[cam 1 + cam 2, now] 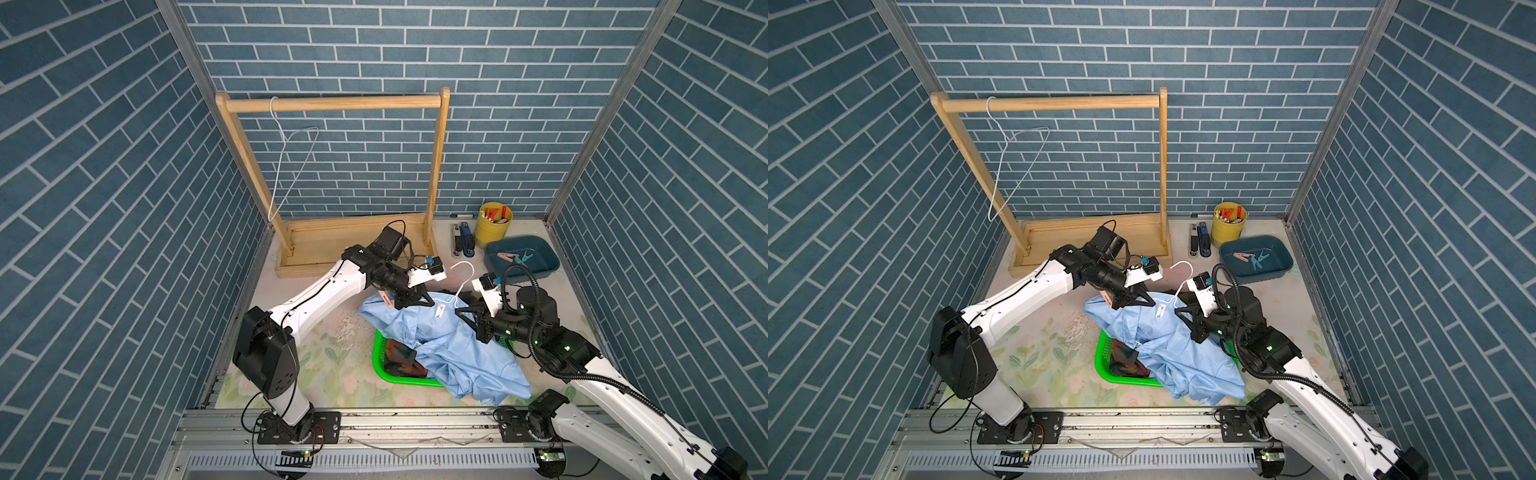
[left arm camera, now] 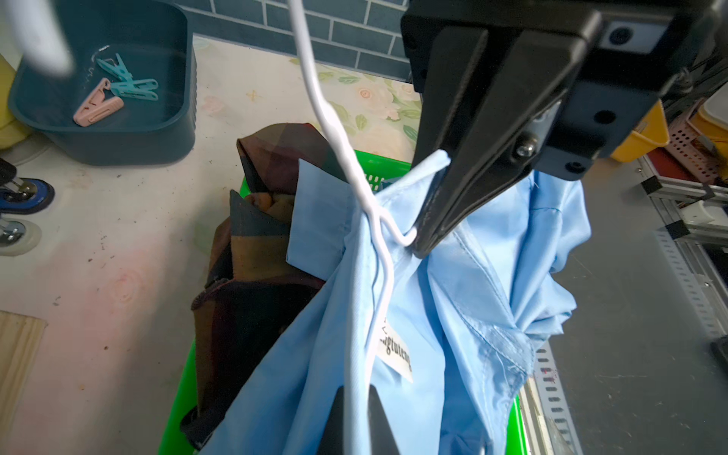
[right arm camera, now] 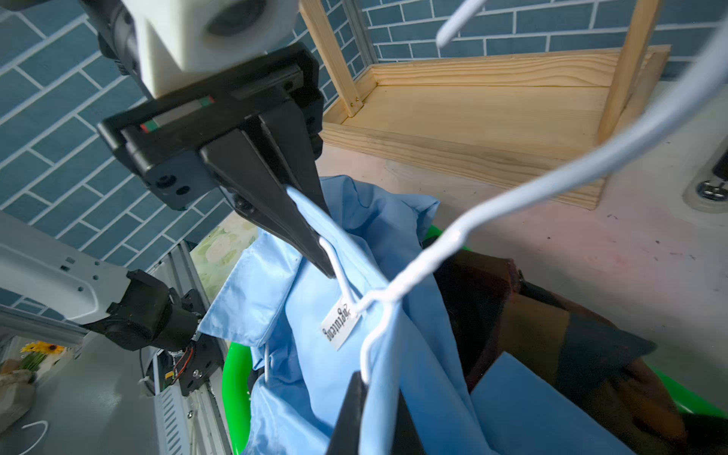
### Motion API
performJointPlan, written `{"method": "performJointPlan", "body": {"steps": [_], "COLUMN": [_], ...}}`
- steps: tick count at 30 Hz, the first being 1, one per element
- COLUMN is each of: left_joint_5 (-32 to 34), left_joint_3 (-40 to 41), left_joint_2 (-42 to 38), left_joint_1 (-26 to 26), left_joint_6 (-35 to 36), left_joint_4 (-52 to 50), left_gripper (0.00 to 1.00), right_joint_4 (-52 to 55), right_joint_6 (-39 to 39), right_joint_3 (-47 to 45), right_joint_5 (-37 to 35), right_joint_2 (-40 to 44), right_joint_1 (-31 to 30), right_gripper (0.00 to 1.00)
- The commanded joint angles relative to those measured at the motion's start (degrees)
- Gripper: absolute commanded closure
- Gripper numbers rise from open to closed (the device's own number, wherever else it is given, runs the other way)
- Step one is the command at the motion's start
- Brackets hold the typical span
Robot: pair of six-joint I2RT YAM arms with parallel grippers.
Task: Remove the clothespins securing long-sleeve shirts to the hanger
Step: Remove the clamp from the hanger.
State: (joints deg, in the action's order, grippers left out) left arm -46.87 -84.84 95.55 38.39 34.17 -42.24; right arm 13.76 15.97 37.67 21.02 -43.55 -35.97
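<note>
Next, my right gripper steadies the hanger while my left gripper, now on the hanger's shoulder between the hook and the salmon pink clothespin, takes the clothespin [image 1: 385,298].
A white wire hanger [image 1: 464,272] carries the pale blue long-sleeve shirt [image 1: 457,353], which hangs down over a green basket. My left gripper [image 1: 428,305] [image 2: 356,417] is shut on one cloth-covered shoulder of the hanger. On the other shoulder my right gripper [image 1: 459,312] [image 3: 378,417] is shut the same way. The dark plaid shirt [image 1: 399,357] [image 2: 252,244] lies bunched in the basket. One pink clothespin [image 2: 98,104] and two teal clothespins [image 2: 130,84] lie in the teal tray [image 1: 544,272]. A salmon pink piece [image 1: 386,300], seemingly a clothespin, shows at the shirt's edge by my left gripper.
The green basket [image 1: 380,357] sits mid-table under the shirts. A wooden rack [image 1: 332,104] stands at the back with a bare white hanger [image 1: 291,158] on its rail. A yellow cup [image 1: 492,232] of sticks and a stapler [image 1: 465,245] stand beside the tray.
</note>
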Motion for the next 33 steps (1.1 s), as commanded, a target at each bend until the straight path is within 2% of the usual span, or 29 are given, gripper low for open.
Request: {"method": "performJointPlan", "body": {"steps": [1, 3, 8, 11, 14, 15, 21, 23, 26, 30, 33], "left_joint_5": [6.3, 9.4, 17.6, 21.5, 19.4, 19.0, 13.7, 10.5, 5.7, -7.6, -15.2], "left_joint_3": [-2.1, -2.2, -1.2, -0.5, -1.3, -1.3, 2.0, 5.2, 10.5, 17.7, 19.4], "left_joint_2": [1.7, 2.0, 0.0, -2.5, -4.1, -4.4, -7.9, -10.3, -12.7, -15.7, -16.1], "left_joint_1": [2.2, 2.5, 2.6, 2.0, 0.6, 0.1, -4.9, -8.3, -13.7, -21.6, -23.5], "left_joint_6": [-5.0, -7.1, -10.3, -10.1, -10.3, -10.4, -15.5, -19.4, -24.4, -32.6, -31.0], "left_joint_4": [5.6, 8.5, 14.3, 15.8, 14.5, 14.1, 19.3, 24.8, 31.6, 42.1, 39.7], "left_gripper": [0.98, 0.98, 0.94, 0.81, 0.66, 0.65, 0.54, 0.49, 0.47, 0.42, 0.39], "right_joint_4": [1.5, 2.8, 1.1, 1.1, 0.2, 0.1, -1.3, -1.1, -1.6, -3.3, -3.9], "right_joint_6": [-0.9, -2.4, -7.1, -8.0, -8.3, -8.3, -9.2, -10.0, -11.2, -12.0, -12.3], "right_joint_3": [1.4, 2.8, 4.5, 3.8, 1.7, 1.3, -0.5, -0.1, -0.7, -1.7, -2.0], "right_joint_5": [-13.7, -18.8, -17.9, -15.5, -9.8, -8.9, -6.6, -4.9, -4.0, -3.2, -2.4], "right_joint_2": [1.2, 0.3, -1.4, -1.0, 2.0, 2.8, 6.8, 6.6, 7.4, 9.5, 9.8], "right_joint_1": [-0.1, -0.1, -0.1, -0.1, -0.1, -0.1, -0.1, -0.2, -0.5, -0.6, -0.6], "right_gripper": [1.00, 1.00, 1.00, 1.00, 1.00, 1.00, 1.00, 1.00, 1.00, 1.00, 1.00]}}
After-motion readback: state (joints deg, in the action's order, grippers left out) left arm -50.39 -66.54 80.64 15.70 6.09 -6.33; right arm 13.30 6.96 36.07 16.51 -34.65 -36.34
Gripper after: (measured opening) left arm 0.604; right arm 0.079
